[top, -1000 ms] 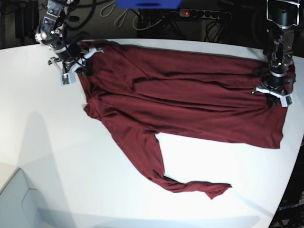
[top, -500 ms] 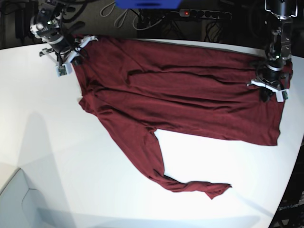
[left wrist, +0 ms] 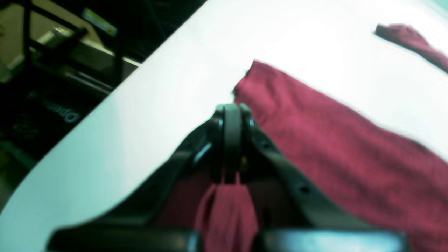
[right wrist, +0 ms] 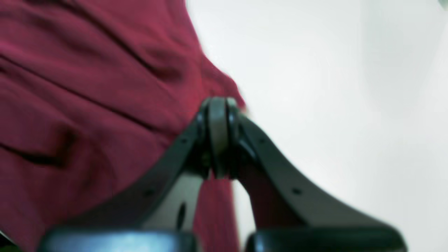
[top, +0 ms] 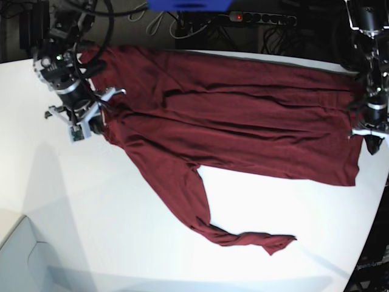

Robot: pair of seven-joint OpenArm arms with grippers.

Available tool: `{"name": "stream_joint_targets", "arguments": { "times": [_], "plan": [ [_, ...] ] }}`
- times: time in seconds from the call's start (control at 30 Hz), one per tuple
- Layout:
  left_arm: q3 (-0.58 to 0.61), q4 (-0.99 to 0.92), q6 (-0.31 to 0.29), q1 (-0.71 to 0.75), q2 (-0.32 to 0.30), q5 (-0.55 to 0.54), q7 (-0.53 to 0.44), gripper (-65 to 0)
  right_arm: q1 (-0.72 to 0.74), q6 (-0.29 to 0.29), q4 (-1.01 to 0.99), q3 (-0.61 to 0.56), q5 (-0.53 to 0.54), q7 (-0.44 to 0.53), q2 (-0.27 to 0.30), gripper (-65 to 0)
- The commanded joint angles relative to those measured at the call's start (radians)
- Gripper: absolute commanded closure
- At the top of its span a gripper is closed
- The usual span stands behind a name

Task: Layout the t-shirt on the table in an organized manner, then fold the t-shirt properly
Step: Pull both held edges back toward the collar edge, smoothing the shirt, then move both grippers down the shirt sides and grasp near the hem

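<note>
Next, my left gripper opens and takes that corner (top: 351,181), the t-shirt's far corner that lies loose, before laying the t-shirt out, as it is pinching the t-shirt's side edge now.
The dark maroon t-shirt (top: 243,121) lies stretched across the back half of the white table (top: 121,219), with one twisted sleeve (top: 255,238) trailing toward the front. In the base view my right gripper (top: 98,114) is shut and empty above the shirt's left edge. My left gripper (top: 369,135) is shut and empty above the shirt's right edge, near the table's rim. The right wrist view shows the closed right gripper (right wrist: 217,105) with nothing between its tips and the t-shirt (right wrist: 87,105) lying below. In the left wrist view the left gripper (left wrist: 231,112) is likewise closed, with nothing between its tips.
A power strip (top: 261,18) with a red light, cables and a blue object (top: 188,5) sit behind the table's back edge. The table's curved edge (top: 371,237) runs down the right side. Dark frames and floor (left wrist: 52,70) lie beyond the edge by the left gripper.
My right gripper has come forward from the back left corner, leaving the shirt's left edge where it was. My left gripper has moved right toward the table's rim, leaving the shirt behind.
</note>
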Motion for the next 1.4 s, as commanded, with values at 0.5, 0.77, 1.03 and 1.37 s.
{"name": "stream_joint_targets", "arguments": {
  "times": [0.5, 0.77, 1.03, 1.37],
  "plan": [
    [-0.009, -0.356, 0.006, -0.384, -0.071, -0.001, 0.112, -22.7, 0.320, 0.000, -0.400, -0.119, 0.017, 0.020, 0.010, -34.2],
    [-0.009, -0.367, 0.004, -0.456, -0.063, 0.097, 0.112, -47.0, 0.504, 0.000, -0.696, -0.119, 0.019, 0.027, 0.061, -35.6],
    [-0.010, -0.582, 0.003, -0.567, -0.004, 0.313, 0.111, -49.3, 0.589, 0.000, -0.892, -0.114, 0.019, 0.096, 0.087, -35.4],
    [-0.009, -0.601, 0.001, -0.585, -0.002, 0.326, 0.109, -49.3, 0.561, 0.000, -0.912, -0.117, 0.017, 0.216, 0.118, 0.0]
  ]
}}
